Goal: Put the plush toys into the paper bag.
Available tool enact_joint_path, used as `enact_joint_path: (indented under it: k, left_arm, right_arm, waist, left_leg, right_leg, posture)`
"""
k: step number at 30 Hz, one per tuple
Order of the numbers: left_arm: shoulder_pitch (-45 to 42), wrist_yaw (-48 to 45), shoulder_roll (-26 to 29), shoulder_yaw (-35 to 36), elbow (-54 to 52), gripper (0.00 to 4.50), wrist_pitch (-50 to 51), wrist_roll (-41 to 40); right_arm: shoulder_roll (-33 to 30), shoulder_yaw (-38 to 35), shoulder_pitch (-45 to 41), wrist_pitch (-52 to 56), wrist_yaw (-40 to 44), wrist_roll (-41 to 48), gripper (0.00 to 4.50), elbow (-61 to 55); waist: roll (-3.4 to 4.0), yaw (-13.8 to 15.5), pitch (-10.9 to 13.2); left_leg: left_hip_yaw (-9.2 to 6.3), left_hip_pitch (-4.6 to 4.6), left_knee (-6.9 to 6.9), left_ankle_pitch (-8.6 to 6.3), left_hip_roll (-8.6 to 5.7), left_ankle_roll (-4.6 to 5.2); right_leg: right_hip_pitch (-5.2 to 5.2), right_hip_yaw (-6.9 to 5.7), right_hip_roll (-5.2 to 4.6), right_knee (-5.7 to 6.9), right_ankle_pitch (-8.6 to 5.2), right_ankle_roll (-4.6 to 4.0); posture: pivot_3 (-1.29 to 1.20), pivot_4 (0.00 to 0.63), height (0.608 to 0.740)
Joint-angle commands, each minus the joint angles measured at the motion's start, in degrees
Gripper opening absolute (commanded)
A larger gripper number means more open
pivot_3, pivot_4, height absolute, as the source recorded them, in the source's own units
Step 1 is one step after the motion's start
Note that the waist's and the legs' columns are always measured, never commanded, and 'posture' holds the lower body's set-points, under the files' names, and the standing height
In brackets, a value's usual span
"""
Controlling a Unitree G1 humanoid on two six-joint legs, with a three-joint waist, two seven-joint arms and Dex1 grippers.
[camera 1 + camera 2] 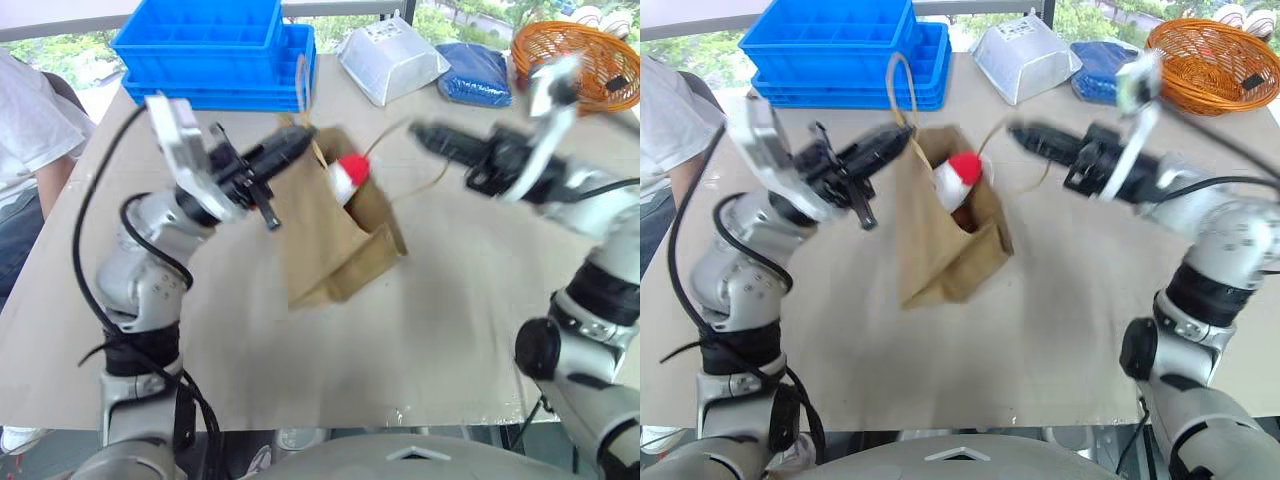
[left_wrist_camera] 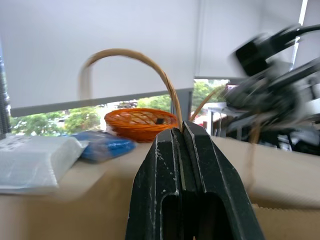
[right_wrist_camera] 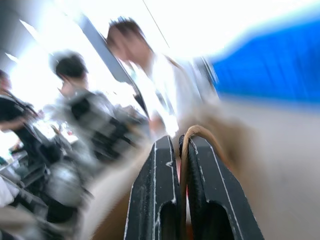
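Note:
I will use my right gripper to set the paper bag down and let go of it on the bare table (image 1: 425, 218) in front of the blue bundle.
The brown paper bag (image 1: 325, 235) hangs tilted above the middle of the table, its mouth pulled open toward the far side. A white plush toy with a red tip (image 1: 350, 178) pokes out of the mouth. Something dark (image 1: 962, 214) lies under it inside the bag; I cannot tell what it is. My left gripper (image 1: 300, 136) is shut on one cord handle (image 2: 130, 55), which arches up over its fingertips. My right gripper (image 1: 420, 132) is shut on the other cord handle (image 3: 186, 150), held to the right of the mouth. Both grippers are raised above the table.
Stacked blue crates (image 1: 215, 50) stand at the back behind the bag. A silvery-white pouch (image 1: 390, 60), a blue bundle (image 1: 475, 75) and an orange basket (image 1: 590, 55) line the back right. A person in white (image 1: 25, 130) sits at the table's left edge.

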Motion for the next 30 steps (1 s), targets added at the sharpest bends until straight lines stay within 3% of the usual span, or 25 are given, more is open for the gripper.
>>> enact_joint_path:
  k: [1, 6, 11, 16, 19, 30]
  left_arm:
    - [-5.56, -0.78, -0.77, 0.38, 6.07, 0.00, 1.59, -1.80]
    - [-13.28, -8.93, -0.66, -4.14, 16.38, 0.00, -1.23, 3.94]
    - [-23.90, -16.74, -1.58, -7.63, 30.96, 0.00, -7.11, 10.47]
    - [-26.03, -22.28, -1.88, -12.10, 39.90, 0.00, -13.66, 18.46]
    - [-28.12, -23.10, -3.19, -12.61, 44.19, 0.00, -17.11, 21.11]
    - [-31.16, -27.38, -3.17, -11.41, 45.45, 0.00, -20.62, 22.92]
  right_arm:
    - [-2.63, 0.78, 1.73, -1.83, -12.72, 16.16, 0.11, -1.71]
    - [-11.34, 8.31, 4.65, -14.90, -29.11, 36.11, 0.11, -4.16]
    - [-19.54, 13.51, 4.21, -25.08, -37.06, 43.70, 0.11, -7.55]
    - [-25.06, 19.62, 6.92, -26.70, -36.55, 43.21, 0.11, -10.00]
    - [-28.44, 22.58, 11.33, -25.57, -33.77, 38.51, 0.11, -11.69]
    - [-34.75, 22.53, 14.42, -28.59, -24.76, 33.71, 0.11, -14.16]
  waist:
    - [0.01, -0.04, 0.01]
    - [0.02, -0.42, 0.02]
    - [0.03, -0.41, 0.04]
    - [0.01, -0.52, 0.03]
    - [-0.01, -0.22, 0.04]
    - [-0.01, -0.11, 0.05]
  left_leg:
    - [0.00, -0.04, 0.00, 0.00, -0.04, 0.00]
    - [0.13, -0.07, 0.01, 0.02, -0.17, 0.00]
    - [0.24, -0.07, 0.04, 0.01, -0.11, 0.03]
    - [0.38, -0.01, 0.03, -0.12, -0.07, 0.29]
    - [0.32, -0.14, 0.05, -0.15, 0.08, 0.33]
    - [0.34, -0.21, 0.13, -0.22, 0.14, 0.45]
  right_leg:
    - [-0.02, 0.00, -0.01, -0.01, 0.00, 0.00]
    - [-0.06, 0.06, -0.01, -0.05, 0.00, 0.01]
    - [-0.07, 0.10, 0.10, -0.07, -0.01, 0.00]
    - [-0.01, 0.24, 0.14, -0.18, -0.01, 0.01]
    - [-0.05, 0.19, 0.13, -0.23, -0.01, 0.01]
    - [-0.07, 0.15, 0.08, -0.26, -0.01, 0.02]
  posture:
    - [0.00, 0.150, 0.740]
    - [0.00, 0.150, 0.740]
    - [0.00, 0.150, 0.740]
    - [0.00, 0.150, 0.740]
    - [0.00, 0.150, 0.740]
    - [0.00, 0.150, 0.740]
